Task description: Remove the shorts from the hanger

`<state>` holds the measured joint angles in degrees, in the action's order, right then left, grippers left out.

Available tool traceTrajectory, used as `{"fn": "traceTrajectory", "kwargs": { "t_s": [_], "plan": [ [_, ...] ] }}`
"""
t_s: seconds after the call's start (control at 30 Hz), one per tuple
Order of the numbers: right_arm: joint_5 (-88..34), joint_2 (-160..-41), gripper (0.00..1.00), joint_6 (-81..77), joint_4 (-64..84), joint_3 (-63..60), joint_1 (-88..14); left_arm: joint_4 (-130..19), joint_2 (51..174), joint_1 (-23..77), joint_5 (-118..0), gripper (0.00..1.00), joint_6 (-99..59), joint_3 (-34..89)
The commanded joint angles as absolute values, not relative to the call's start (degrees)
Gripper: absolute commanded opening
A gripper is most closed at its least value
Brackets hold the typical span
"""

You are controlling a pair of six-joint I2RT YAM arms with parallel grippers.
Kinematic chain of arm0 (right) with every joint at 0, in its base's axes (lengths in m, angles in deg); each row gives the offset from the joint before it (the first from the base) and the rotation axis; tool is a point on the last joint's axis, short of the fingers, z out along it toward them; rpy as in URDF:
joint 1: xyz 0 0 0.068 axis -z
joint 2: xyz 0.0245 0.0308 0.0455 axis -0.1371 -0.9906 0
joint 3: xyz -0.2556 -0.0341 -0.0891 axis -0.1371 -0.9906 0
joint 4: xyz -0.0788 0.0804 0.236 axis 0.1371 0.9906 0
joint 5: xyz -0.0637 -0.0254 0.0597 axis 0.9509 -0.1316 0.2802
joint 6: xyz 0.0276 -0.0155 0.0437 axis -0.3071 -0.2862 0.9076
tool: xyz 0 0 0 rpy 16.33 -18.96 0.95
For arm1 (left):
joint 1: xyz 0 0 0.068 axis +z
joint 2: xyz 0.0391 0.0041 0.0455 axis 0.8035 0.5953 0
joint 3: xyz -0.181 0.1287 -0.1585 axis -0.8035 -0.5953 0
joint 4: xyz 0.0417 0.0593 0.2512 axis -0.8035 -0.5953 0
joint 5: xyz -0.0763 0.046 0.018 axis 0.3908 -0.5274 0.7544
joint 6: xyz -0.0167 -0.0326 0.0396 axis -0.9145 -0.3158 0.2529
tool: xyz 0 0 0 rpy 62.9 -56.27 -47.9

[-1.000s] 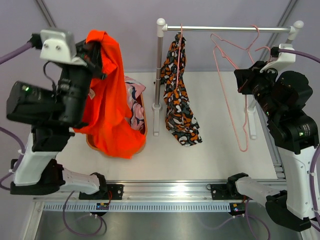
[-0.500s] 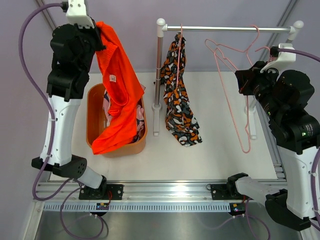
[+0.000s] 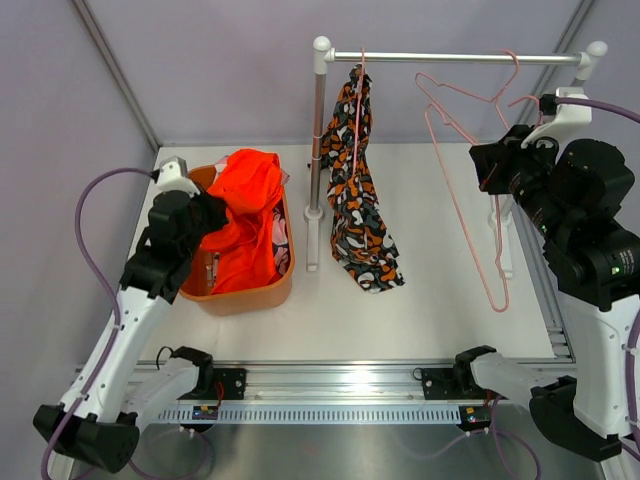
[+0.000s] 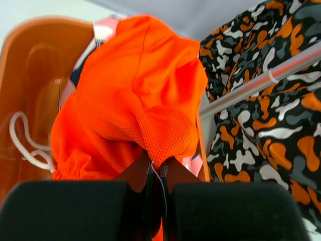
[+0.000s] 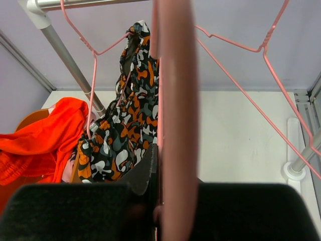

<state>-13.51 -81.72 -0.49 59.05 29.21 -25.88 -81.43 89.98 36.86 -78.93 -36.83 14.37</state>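
Note:
I need to release the empty pink hanger, now still held off the rail, from my right gripper on the rail [image 3: 448, 57] between the patterned shorts and the other empty hanger.
The plain orange shorts [image 3: 250, 200] lie bunched in the orange bin [image 3: 240, 298] at the left. My left gripper [image 3: 207, 215] is shut on a fold of them just above the bin; in the left wrist view [image 4: 158, 168] the mesh fabric [image 4: 135, 95] is pinched between the jaws. The pink shorts [image 3: 282, 243] show under them in the bin. The black orange-and-white shorts [image 3: 355, 200] hang from a pink hanger on the rail [image 3: 450, 57]. My right gripper [image 3: 490, 165] is shut on the wire of an empty pink hanger [image 5: 173, 100] that is held off the rail.
The rack's silver-grey left post [image 3: 317, 150] stands between the bin and the patterned shorts. Its right post [image 3: 503, 245] stands by my right arm. A second empty pink hanger [image 5: 261, 50] hangs at the rail's right end. The drawstring [image 4: 20, 143] lies inside the bin.
My left arm has come down from high above, lowering the orange shorts into the bin. The right arm has held still while the empty hanger swung slightly.

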Motion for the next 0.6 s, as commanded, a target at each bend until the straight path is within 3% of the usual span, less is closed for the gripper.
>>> {"fn": "traceTrajectory", "kwargs": {
  "t_s": [0.0, 0.03, 0.17, 0.3, 0.33, 0.37, 0.57],
  "plan": [
    [-15.84, -83.71, 0.00, -1.89, 60.60, 31.80, -26.16, -74.34, 86.56, 36.85, -78.76, 0.00, -44.32, 5.00],
    [-16.10, -84.15, 0.00, -1.89, 60.69, 31.98, -26.25, -74.08, 86.38, 36.85, -77.54, 0.00, -46.60, 3.05],
    [-17.77, -87.74, 0.00, -1.88, 62.18, 33.47, -26.16, -71.45, 88.31, 36.85, -73.49, 0.18, -50.04, -2.77],
    [-18.74, -91.26, 0.00, -3.55, 64.90, 35.93, -26.16, -69.95, 89.72, 36.94, -69.45, 0.72, -48.48, -1.99],
    [-18.57, -91.79, 0.00, -3.73, 64.91, 36.54, -26.16, -69.86, 89.55, 36.94, -68.57, 0.92, -47.86, -1.55],
    [-17.78, -92.93, 0.00, -3.99, 64.82, 36.90, -26.16, -70.21, 89.29, 36.85, -68.30, 0.99, -47.15, 0.20],
    [-14.18, -98.38, 0.00, -8.39, 65.61, 41.47, -26.07, -80.21, 88.84, 36.85, -61.72, 0.99, -39.42, 13.28]
  ]
}}
